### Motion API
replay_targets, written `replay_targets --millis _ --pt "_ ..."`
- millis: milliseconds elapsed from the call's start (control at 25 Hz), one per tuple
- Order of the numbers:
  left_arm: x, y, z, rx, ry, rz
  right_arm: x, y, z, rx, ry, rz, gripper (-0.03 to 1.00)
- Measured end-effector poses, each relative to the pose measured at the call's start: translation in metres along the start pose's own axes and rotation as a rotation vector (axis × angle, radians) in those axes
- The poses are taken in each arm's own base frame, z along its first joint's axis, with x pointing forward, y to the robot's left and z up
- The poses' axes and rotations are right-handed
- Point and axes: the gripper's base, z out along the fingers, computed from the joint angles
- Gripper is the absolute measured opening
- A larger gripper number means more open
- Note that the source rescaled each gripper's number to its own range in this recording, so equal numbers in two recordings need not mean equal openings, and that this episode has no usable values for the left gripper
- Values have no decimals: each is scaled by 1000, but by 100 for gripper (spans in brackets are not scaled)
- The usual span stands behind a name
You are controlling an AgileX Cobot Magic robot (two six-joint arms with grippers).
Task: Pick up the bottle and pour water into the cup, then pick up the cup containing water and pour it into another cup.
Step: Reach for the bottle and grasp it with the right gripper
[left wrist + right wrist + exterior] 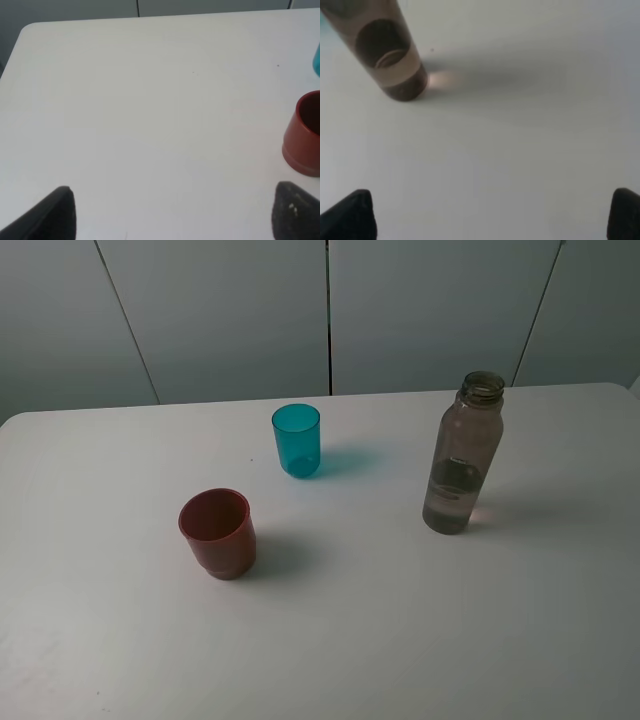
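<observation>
The bottle's opening will stay clear for pouring, as my right gripper should close around the middle of the bottle's body (pixel 464 457) (pixel 367 15), just above the water.
The smoky grey-brown bottle (pixel 462 455) stands upright and uncapped on the right of the white table, with some water in its lower part. It also shows in the right wrist view (pixel 385 50). The teal cup (pixel 297 440) stands upright at the back centre; a sliver of it shows at the edge of the left wrist view (pixel 317 60). The red-brown cup (pixel 217 532) stands upright front left of it and also shows in the left wrist view (pixel 305 135). The left gripper (pixel 175 215) and the right gripper (pixel 487 215) are open and empty. Neither shows in the exterior high view.
The white table (pixel 400 640) has its back edge close to a grey panelled wall (pixel 230 310). The table's rounded back left corner (pixel 30 30) shows in the left wrist view.
</observation>
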Motion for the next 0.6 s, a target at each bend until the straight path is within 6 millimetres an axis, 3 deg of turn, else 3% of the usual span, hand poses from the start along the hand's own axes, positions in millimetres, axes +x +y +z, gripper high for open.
replay_targets --millis 200,360,520,600 --pt "0 0 0 0 0 -2 -28 1 11 -30 -172 209 100" --pt "0 0 0 0 0 -2 -41 15 15 -184 -318 273 100" --pt "0 0 0 0 0 -2 -30 31 38 -311 -343 187 100" --pt "0 0 0 0 0 -2 -14 38 53 -359 -324 134 100"
